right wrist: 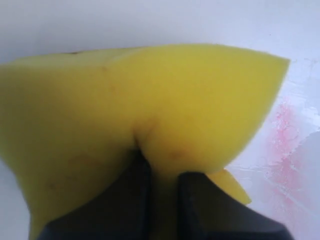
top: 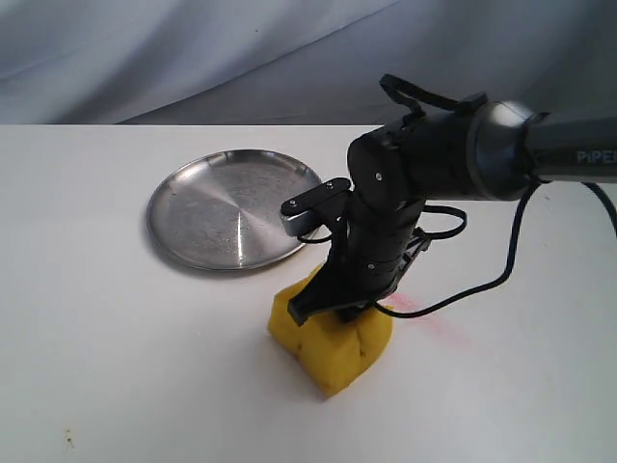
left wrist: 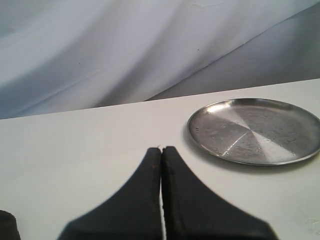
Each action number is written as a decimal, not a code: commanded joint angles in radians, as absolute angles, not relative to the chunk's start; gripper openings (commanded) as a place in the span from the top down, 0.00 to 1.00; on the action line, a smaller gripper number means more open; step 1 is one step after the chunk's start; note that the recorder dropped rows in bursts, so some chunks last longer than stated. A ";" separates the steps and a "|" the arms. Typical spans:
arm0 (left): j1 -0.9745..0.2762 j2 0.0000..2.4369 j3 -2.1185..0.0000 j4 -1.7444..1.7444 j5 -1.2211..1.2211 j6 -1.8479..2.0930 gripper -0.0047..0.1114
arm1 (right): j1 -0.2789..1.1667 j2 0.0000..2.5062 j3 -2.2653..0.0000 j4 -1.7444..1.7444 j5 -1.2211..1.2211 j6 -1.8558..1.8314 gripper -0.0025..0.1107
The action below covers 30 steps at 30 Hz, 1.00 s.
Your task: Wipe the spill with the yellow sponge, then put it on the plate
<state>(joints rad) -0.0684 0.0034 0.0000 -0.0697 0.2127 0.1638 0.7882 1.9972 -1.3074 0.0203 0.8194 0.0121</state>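
Observation:
Next, my right gripper lets go of the yellow sponge near the middle of the silver plate [top: 254, 200], inside its raised rim.
The yellow sponge [top: 331, 342] rests on the white table, pinched from above by my right gripper [top: 333, 307], which is shut on it. In the right wrist view the sponge [right wrist: 150, 115] bulges around the black fingers [right wrist: 132, 195]. A faint pink-red smear of the spill [top: 424, 313] lies just right of the sponge, also seen beside it as the spill [right wrist: 285, 145]. The silver plate [top: 183, 207] sits behind and to the left. My left gripper [left wrist: 161, 150] is shut with nothing in it, high over the table with the plate [left wrist: 200, 125] ahead of it.
A grey-white cloth backdrop [top: 193, 58] hangs behind the table. The right arm's black cable [top: 482, 285] loops down over the table next to the spill. The table's far edge [top: 145, 125] runs behind the plate.

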 commanded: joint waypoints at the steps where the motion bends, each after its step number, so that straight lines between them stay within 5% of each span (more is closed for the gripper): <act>1: -0.069 0.000 0.000 -0.069 0.205 0.160 0.96 | 0.777 1.997 -1.304 -0.007 0.839 0.042 0.98; 20: -0.069 0.000 0.000 -0.069 0.205 0.160 0.96 | 0.410 1.997 -1.304 -0.242 0.903 0.120 0.98; 30: -0.069 0.000 0.000 -0.069 0.205 0.160 0.96 | 0.593 1.997 -1.233 -0.109 0.881 0.033 0.98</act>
<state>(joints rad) -0.0684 0.0034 0.0000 -0.0697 0.2127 0.1638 0.4966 1.9889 -1.2649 -0.2277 0.8943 0.0766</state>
